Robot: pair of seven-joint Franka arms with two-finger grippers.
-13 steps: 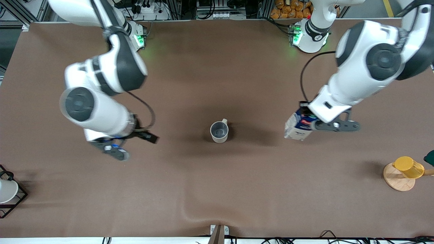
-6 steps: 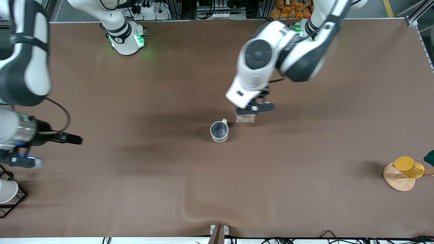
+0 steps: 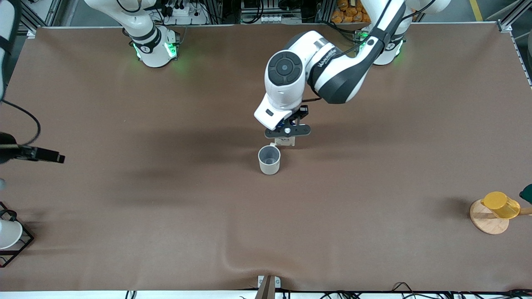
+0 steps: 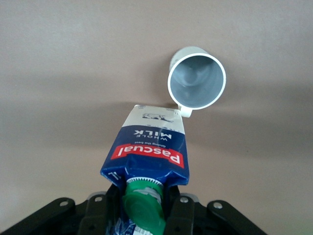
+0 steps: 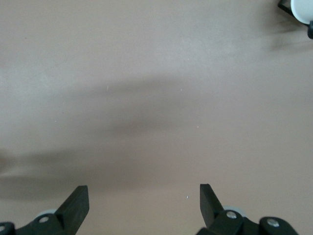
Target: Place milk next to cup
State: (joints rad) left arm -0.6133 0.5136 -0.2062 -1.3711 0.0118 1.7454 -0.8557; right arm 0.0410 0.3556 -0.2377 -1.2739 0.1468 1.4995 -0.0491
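Next, my left gripper lets go of the milk on the table (image 3: 274, 149) (image 4: 177, 103), right up against the white cup, beside its handle rather than at it.
The white cup (image 3: 269, 160) stands upright mid-table, its grey inside showing (image 4: 196, 78). My left gripper (image 3: 287, 132) is shut on the top of the blue and white milk (image 4: 146, 152) carton, just under its green cap. The milk's base (image 3: 286, 142) sits right beside the cup's handle, a little farther from the front camera. Whether the base rests on the table I cannot tell. My right gripper (image 5: 144, 205) is open and holds nothing, over bare table at the right arm's end.
A yellow cup (image 3: 501, 204) hangs on a wooden stand with a round base at the left arm's end. A white cup in a black wire frame (image 3: 9, 234) stands at the right arm's end. The table cover ripples near the front edge (image 3: 249, 257).
My left gripper carried the milk from the left arm's end of the table over to the cup. The right arm swung away toward its own end of the table.
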